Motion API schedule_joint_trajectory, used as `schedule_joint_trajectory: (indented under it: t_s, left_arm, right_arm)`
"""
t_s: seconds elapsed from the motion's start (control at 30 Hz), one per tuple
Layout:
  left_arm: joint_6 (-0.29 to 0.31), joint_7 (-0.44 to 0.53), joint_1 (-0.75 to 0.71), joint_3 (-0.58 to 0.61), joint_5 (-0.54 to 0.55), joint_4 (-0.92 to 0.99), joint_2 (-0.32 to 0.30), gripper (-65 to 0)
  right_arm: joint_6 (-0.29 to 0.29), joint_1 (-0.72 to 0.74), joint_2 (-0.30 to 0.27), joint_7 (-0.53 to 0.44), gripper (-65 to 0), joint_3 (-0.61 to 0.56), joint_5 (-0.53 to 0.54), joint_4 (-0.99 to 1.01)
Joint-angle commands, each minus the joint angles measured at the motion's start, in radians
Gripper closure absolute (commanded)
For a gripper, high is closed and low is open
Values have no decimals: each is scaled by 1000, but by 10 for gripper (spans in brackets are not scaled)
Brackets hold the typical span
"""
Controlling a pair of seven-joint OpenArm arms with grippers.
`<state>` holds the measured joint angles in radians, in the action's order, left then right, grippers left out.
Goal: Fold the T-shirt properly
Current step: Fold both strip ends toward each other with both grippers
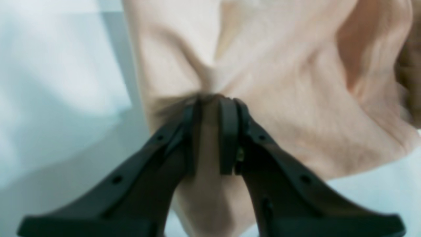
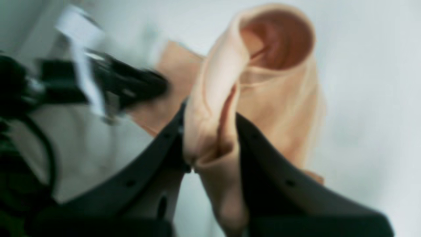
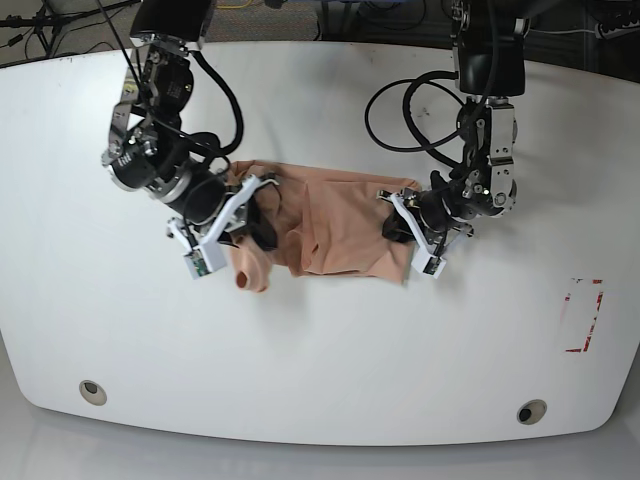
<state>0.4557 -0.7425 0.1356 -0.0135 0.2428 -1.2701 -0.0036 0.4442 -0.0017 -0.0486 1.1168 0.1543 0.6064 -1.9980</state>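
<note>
I need to let go of the gathered sleeve end with my right gripper on the peach T-shirt's body [image 3: 350, 240], close to my left gripper.
The peach T-shirt [image 3: 335, 232] lies mostly on the middle of the white table [image 3: 320, 350], with its left end lifted in my right gripper. My left gripper [image 3: 400, 228] is shut on the cloth's right edge; in the left wrist view the black fingers [image 1: 210, 112] pinch a bunched fold of the T-shirt [image 1: 279, 75]. My right gripper [image 3: 262, 215] is shut on the left end; in the right wrist view [image 2: 210, 144] cloth is squeezed between the fingers and a sleeve opening [image 2: 278, 39] gapes beyond. That sleeve [image 3: 250, 270] droops toward the table.
Black cables [image 3: 395, 110] loop behind the left arm. A red-marked rectangle [image 3: 582, 315] lies at the table's right edge. Two round holes [image 3: 92, 391] [image 3: 531, 411] sit near the front edge. The other arm shows blurred in the right wrist view [image 2: 98, 85].
</note>
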Motion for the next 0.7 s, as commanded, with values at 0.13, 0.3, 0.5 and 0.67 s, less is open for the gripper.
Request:
schedule_joint_trajectory:
  t_s: [0.13,0.3,0.5,0.67]
  left_arm:
    - [-18,-145,-26,11,-84,27,43,-89]
    - [-18,-145,-26,11,-82,23,57,-89]
    - [-18,-147,-26,11,-81,23,57,-89]
    - [-18,-147,-24,11,-79,23,57,-89]
  right_arm:
    - [-9,64,57,-33,0,-117,11,-13]
    - [-20,81,88,-34,0,-155,-56,-1]
    - [-17,81,95,-65,-8,-218,-176,3]
    - [-17,81,91,-65,-17,-258,-236,3]
